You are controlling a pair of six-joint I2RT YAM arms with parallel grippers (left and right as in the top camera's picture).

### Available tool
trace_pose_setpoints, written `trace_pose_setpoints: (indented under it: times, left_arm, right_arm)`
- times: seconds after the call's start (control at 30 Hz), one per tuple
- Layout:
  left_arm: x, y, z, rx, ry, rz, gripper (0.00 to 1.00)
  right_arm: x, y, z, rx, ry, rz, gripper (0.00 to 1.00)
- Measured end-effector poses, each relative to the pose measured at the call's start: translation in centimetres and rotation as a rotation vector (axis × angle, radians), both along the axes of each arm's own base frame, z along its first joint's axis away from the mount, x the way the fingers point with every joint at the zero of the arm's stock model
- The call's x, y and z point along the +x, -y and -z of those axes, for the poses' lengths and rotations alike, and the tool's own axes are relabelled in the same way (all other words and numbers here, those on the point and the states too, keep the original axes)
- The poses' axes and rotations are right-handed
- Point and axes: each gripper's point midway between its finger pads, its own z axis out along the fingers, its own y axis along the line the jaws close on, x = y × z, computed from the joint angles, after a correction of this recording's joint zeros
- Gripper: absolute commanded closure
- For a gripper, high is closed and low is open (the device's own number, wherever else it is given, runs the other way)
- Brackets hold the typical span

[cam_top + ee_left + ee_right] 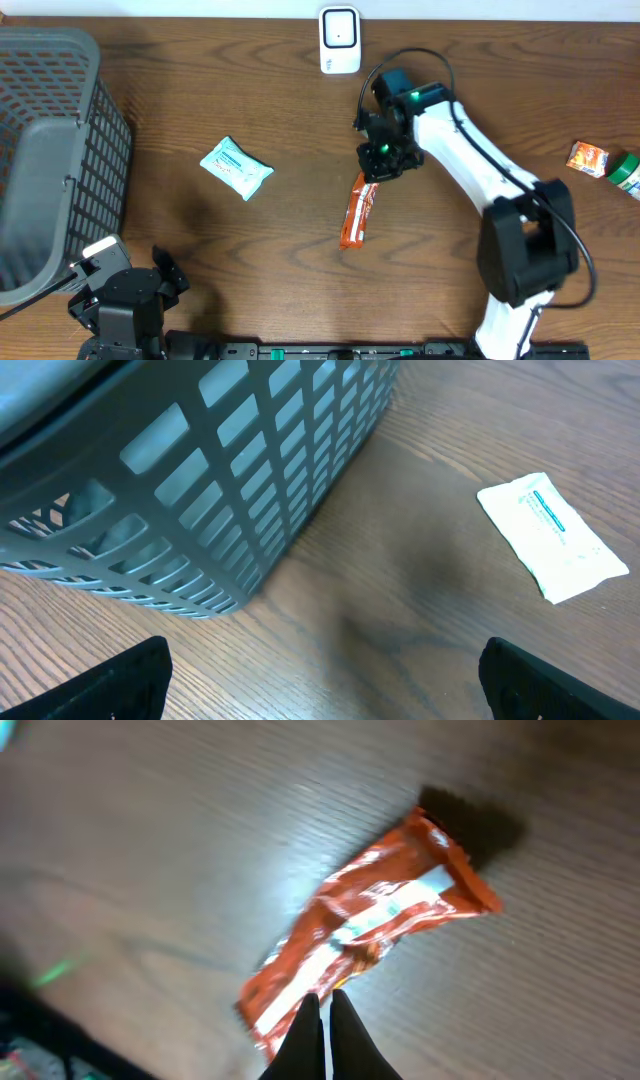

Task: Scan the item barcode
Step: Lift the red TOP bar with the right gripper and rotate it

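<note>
My right gripper's shut fingertips are still above the red snack bar and hold nothing, so I need to open them and lower them around the bar (358,212) before lifting it for scanning.
A red snack bar lies at a slant on the table's middle, throwing a shadow on the wood. My right gripper (381,160) is shut above its upper end. In the right wrist view the closed fingertips (326,1004) hold nothing, with the snack bar below them. A white scanner (340,40) stands at the table's far edge, beyond the gripper. My left gripper (325,685) stands open high over bare wood at the front left, nothing between its fingers (120,678).
A grey mesh basket (50,150) fills the left side and looms close in the left wrist view as the basket (200,480). A white-and-teal wipe packet (236,167) lies left of centre. A small orange packet (587,158) and a green item (628,172) lie at the right edge.
</note>
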Motion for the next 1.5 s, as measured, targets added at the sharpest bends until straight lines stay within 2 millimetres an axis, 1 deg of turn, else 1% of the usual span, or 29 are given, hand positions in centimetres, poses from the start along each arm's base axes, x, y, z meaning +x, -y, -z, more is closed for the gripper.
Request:
trace_pose_setpoints:
  times: [0.07,0.13,0.17,0.27,0.33,0.37,0.43,0.53,0.67,0.8,0.83,0.87,0.9,0.93,0.97,1.07,1.17,1.37,1.4,1.5]
  left_arm:
    - [0.0,0.0,0.0,0.000,0.000,0.000,0.02]
    - [0.0,0.0,0.0,0.000,0.000,0.000,0.02]
    - [0.0,0.0,0.0,0.000,0.000,0.000,0.02]
    - [0.0,0.0,0.0,0.000,0.000,0.000,0.02]
    - [0.0,0.0,0.0,0.000,0.000,0.000,0.02]
    - [0.0,0.0,0.0,0.000,0.000,0.000,0.02]
    - [0.0,0.0,0.0,0.000,0.000,0.000,0.02]
    - [0.0,0.0,0.0,0.000,0.000,0.000,0.02]
    - [0.0,0.0,0.0,0.000,0.000,0.000,0.02]
    - [0.0,0.0,0.0,0.000,0.000,0.000,0.02]
    - [0.0,0.0,0.0,0.000,0.000,0.000,0.02]
    - [0.0,0.0,0.0,0.000,0.000,0.000,0.02]
    - [0.0,0.0,0.0,0.000,0.000,0.000,0.02]
    - [0.0,0.0,0.0,0.000,0.000,0.000,0.02]
    - [0.0,0.0,0.0,0.000,0.000,0.000,0.02]
    - [0.0,0.0,0.0,0.000,0.000,0.000,0.02]
    - [0.0,0.0,0.0,0.000,0.000,0.000,0.02]
    - [0.0,0.0,0.0,0.000,0.000,0.000,0.02]
    - [0.0,0.0,0.0,0.000,0.000,0.000,0.02]
    - [0.0,0.0,0.0,0.000,0.000,0.000,0.02]
  right_arm:
    - [0.3,-0.6,-0.9,0.022,0.036,-0.012,0.99]
    - [0.5,-1.2,-0.6,0.037,0.061,-0.025,0.99]
    - [0.4,-1.5,-0.1,0.041,0.066,-0.032,0.99]
    - [-0.7,-1.9,2.6,0.035,0.038,-0.048,0.99]
    - [-2.1,-1.8,5.4,0.010,-0.009,-0.054,0.99]
    - [-3.1,-1.4,6.9,-0.014,-0.041,-0.052,0.99]
    - [-4.4,-1.1,8.1,-0.030,-0.084,-0.048,0.99]
    - [-4.7,-1.0,8.1,-0.033,-0.101,-0.038,0.99]
    - [-5.2,-1.1,7.5,-0.030,-0.131,-0.038,0.99]
    - [-5.0,-1.5,5.6,-0.018,-0.152,-0.037,0.99]
    - [-4.8,-1.7,4.9,-0.012,-0.147,-0.038,0.87]
    - [-4.7,-1.8,4.2,-0.007,-0.143,-0.034,0.66]
    - [-4.6,-1.9,3.3,0.001,-0.135,-0.035,0.17]
    - [-4.5,-2.0,2.8,0.006,-0.130,-0.034,0.06]
    - [-4.6,-2.0,2.2,0.009,-0.128,-0.031,0.01]
    - [-5.1,-1.8,1.3,0.009,-0.140,-0.022,0.01]
    - [-5.2,-1.7,1.3,0.000,-0.156,0.008,0.01]
    - [-4.9,-0.9,1.6,-0.076,-0.184,0.168,0.01]
    - [-4.7,-0.9,1.7,-0.084,-0.183,0.199,0.02]
    - [-4.6,-0.3,2.6,-0.124,-0.194,0.303,0.05]
